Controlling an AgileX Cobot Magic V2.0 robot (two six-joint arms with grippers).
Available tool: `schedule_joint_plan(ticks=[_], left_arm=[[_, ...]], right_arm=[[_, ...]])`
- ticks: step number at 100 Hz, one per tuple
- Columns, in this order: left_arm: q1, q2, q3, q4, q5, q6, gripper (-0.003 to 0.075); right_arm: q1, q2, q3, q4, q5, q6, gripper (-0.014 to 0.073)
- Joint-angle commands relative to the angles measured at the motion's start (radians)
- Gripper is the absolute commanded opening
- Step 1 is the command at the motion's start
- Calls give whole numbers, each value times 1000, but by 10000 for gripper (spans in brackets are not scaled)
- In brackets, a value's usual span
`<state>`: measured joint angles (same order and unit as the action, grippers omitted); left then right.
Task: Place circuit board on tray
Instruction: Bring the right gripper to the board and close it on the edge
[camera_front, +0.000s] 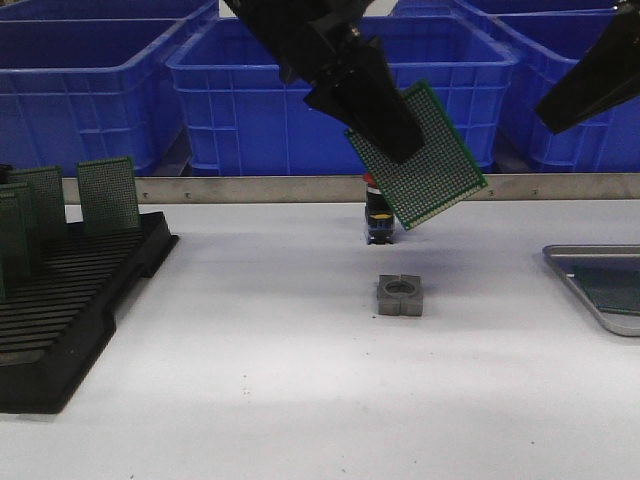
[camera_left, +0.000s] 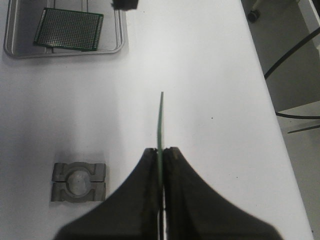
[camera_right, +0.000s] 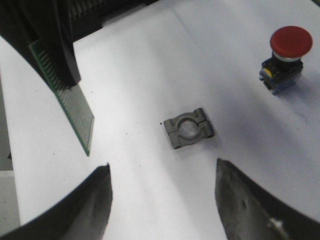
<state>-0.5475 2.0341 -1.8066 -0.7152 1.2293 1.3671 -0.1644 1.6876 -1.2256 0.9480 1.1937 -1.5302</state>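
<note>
Next, my right gripper takes over the green circuit board by closing on the loose lower end (camera_front: 449, 178) (camera_right: 84, 127) of it, just below the fingers of my left gripper.
My left gripper (camera_front: 385, 125) is shut on a green perforated circuit board (camera_front: 425, 160) and holds it tilted, high above the table's middle. In the left wrist view the board (camera_left: 160, 120) shows edge-on between the closed fingers (camera_left: 145, 170). The grey metal tray (camera_front: 600, 290) lies at the table's right edge with another green board (camera_left: 69, 30) lying flat in it; the tray (camera_left: 120, 35) also shows in the left wrist view. My right gripper (camera_right: 162, 170) is open and empty, raised at the upper right (camera_front: 590, 85). The held board also shows in the right wrist view (camera_right: 75, 107).
A grey metal clamp block (camera_front: 401, 295) lies mid-table. A red-capped push button (camera_right: 286, 57) stands behind it. A black slotted rack (camera_front: 70, 300) with several upright green boards (camera_front: 107, 195) sits at the left. Blue bins (camera_front: 330, 90) line the back.
</note>
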Motion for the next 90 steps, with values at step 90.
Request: schedule_joint_plan(ticks=[90], left_arm=[[-6,-56,-32,-69,42,-10,-18]], right_arm=[[223,-25,-27,22,87,-25,454]])
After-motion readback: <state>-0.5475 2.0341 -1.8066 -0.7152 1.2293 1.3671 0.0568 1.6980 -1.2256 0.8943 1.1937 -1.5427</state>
